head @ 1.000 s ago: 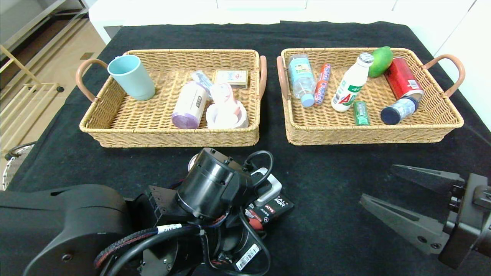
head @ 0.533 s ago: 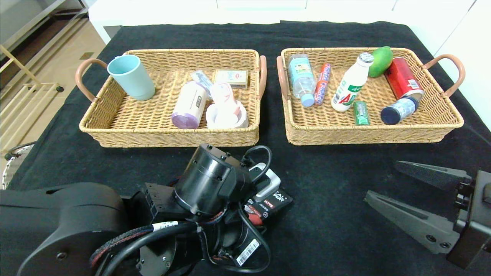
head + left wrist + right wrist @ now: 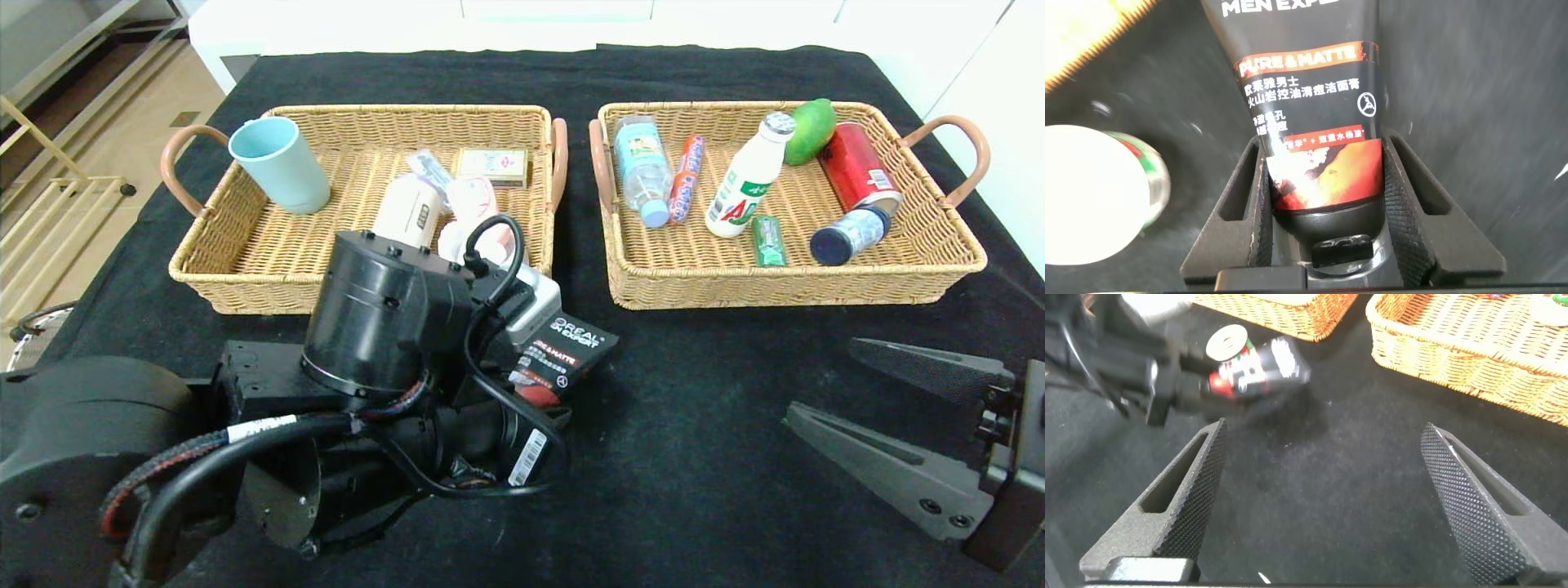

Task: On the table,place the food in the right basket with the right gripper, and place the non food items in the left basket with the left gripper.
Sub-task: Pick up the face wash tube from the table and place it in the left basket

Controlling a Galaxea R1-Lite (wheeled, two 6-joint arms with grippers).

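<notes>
The robot's left gripper needs to release the black tube, now held above the table, in the basket (image 3: pixel 352 224) between the teal cup and the white cylinder.
My left gripper (image 3: pixel 1324 145) is shut on the cap end of the black tube with the red band (image 3: pixel 563 355) (image 3: pixel 1306 82) and holds it above the table (image 3: pixel 694 449), just in front of the left basket (image 3: pixel 245 290). A small round tin (image 3: pixel 1229 343) (image 3: pixel 1086 192) stands on the cloth beside the tube; the head view hides it behind my left arm. The pink squeeze bottle (image 3: pixel 473 196) lies in the left basket. The sausage stick (image 3: pixel 686 180), white drink bottle (image 3: pixel 747 180) and gum pack (image 3: pixel 767 241) lie in the right basket (image 3: pixel 775 290). My right gripper (image 3: pixel 820 380) (image 3: pixel 1323 429) hangs open and empty at the front right.
The left basket also holds a teal cup (image 3: pixel 282 163), a small box (image 3: pixel 492 163) and a white roll (image 3: pixel 408 212). A water bottle (image 3: pixel 641 167), a green fruit (image 3: pixel 812 129), a red can (image 3: pixel 857 167) and a blue-capped jar (image 3: pixel 849 235) share the right basket.
My left arm has risen and moved toward the left basket, carrying the black tube off the cloth. The right gripper has risen slightly, still open.
</notes>
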